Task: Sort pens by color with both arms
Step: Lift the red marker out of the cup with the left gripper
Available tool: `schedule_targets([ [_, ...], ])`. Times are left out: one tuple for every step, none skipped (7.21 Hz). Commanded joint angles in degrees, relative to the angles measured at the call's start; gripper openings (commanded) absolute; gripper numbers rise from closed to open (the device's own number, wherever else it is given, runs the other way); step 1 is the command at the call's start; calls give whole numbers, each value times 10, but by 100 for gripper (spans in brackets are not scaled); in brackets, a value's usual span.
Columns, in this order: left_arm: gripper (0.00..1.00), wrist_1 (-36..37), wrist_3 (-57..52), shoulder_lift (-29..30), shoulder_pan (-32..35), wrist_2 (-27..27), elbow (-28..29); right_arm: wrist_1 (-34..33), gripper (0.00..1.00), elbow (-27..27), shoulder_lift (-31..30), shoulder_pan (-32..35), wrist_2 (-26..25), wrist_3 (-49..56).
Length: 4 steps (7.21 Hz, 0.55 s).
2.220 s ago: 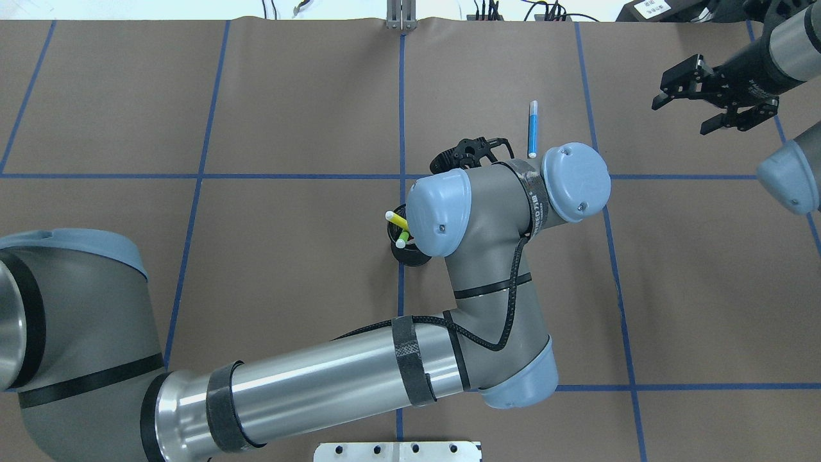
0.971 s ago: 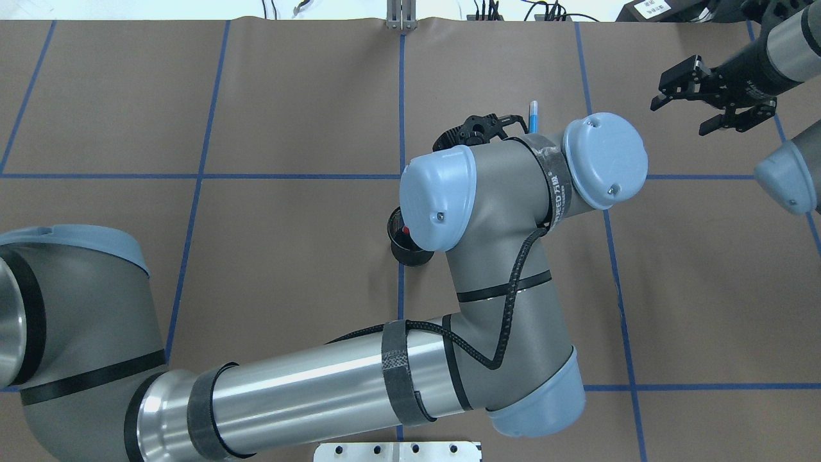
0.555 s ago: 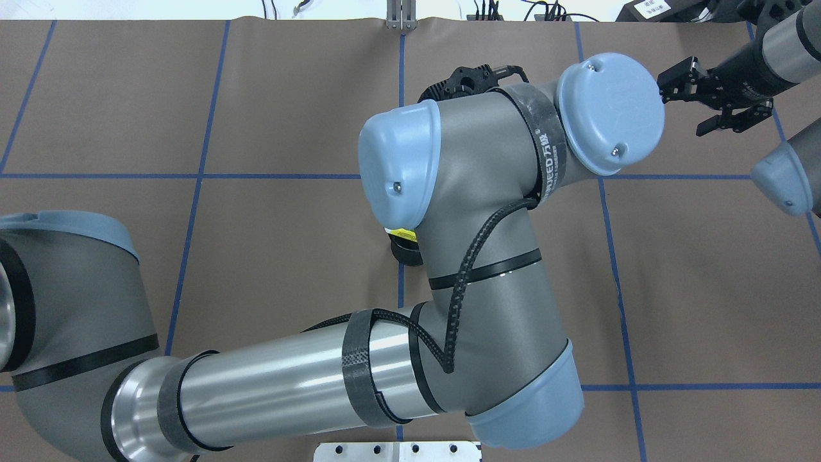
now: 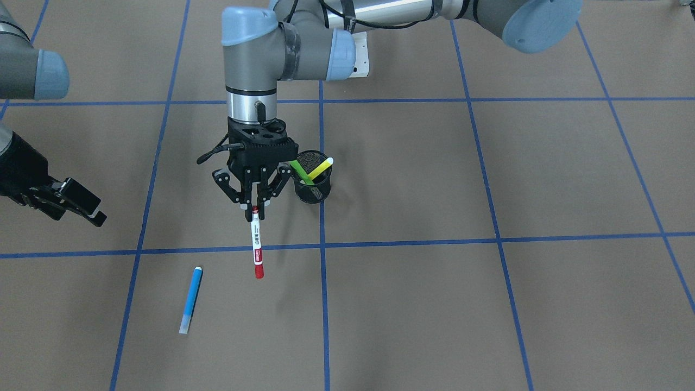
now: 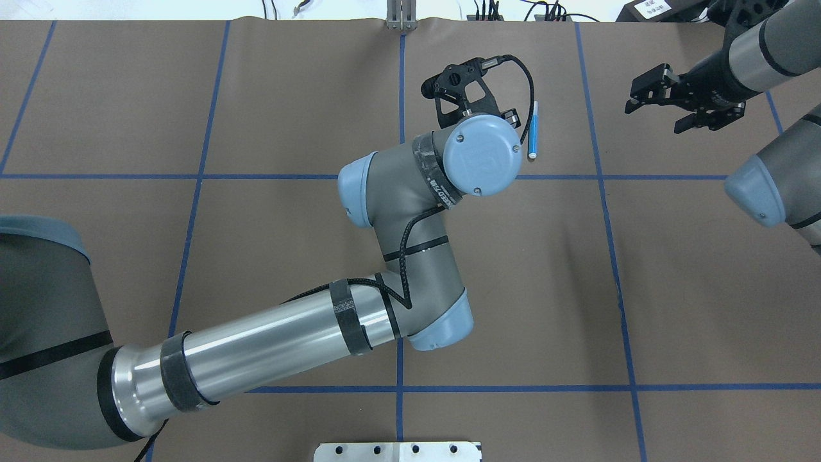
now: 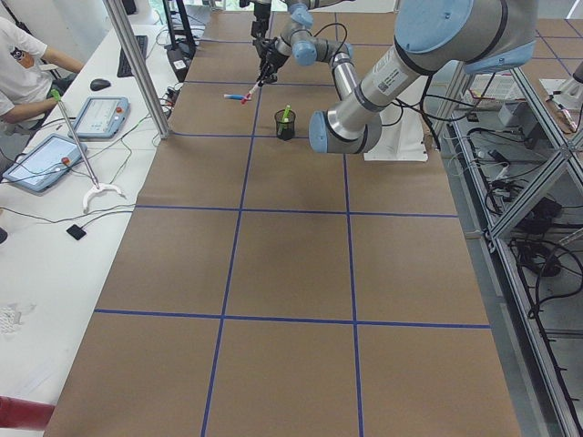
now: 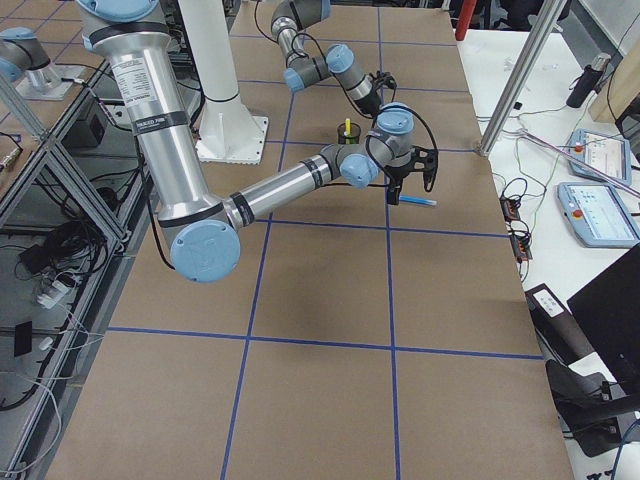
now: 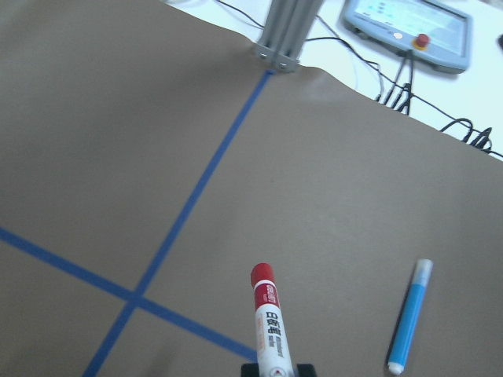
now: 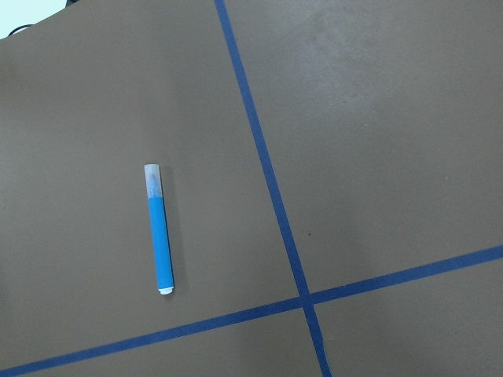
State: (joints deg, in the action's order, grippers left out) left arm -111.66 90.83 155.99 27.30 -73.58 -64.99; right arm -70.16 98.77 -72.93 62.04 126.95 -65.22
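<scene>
The robot's left gripper will release the red marker on the table (image 4: 264, 304) (image 8: 280, 248) between the blue pen and the blue tape line.
My left gripper (image 4: 254, 210) is shut on the top end of the white pen with the red cap (image 4: 256, 245), which hangs almost upright above the table, cap down. It also shows in the left wrist view (image 8: 267, 322). The blue pen (image 4: 190, 300) lies flat on the table close by, and it shows in the overhead view (image 5: 532, 130) and the right wrist view (image 9: 159, 229). The lime green pen (image 4: 300, 169) and the yellow pen (image 4: 320, 165) stand in the black mesh cup (image 4: 312, 187). My right gripper (image 5: 654, 115) is open and empty, off to the side of the blue pen.
The table is covered in brown paper (image 5: 192, 96) with a grid of blue tape lines. In the overhead view my left arm's wrist (image 5: 481, 154) hides the cup. An operator and tablets (image 6: 46, 155) are beyond the table's far edge.
My left arm has risen from the cup with the red-capped pen and swung toward the far side, near the blue pen. My right gripper has shifted slightly toward the blue pen.
</scene>
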Motion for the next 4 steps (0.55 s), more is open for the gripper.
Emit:
schedule_targets([
  [0,-105,-56,0,11,32,83,3,100,-2,2,-4,-8,-2],
  [0,-137,-68,4,11,42,124,3,100,-2,7,-4,-7,-3],
  [0,-143,-70,14,11,49,147,3,100,0,9,-4,-7,-3],
  [0,-146,-70,27,11,60,162,2,100,0,9,-4,-7,-3],
])
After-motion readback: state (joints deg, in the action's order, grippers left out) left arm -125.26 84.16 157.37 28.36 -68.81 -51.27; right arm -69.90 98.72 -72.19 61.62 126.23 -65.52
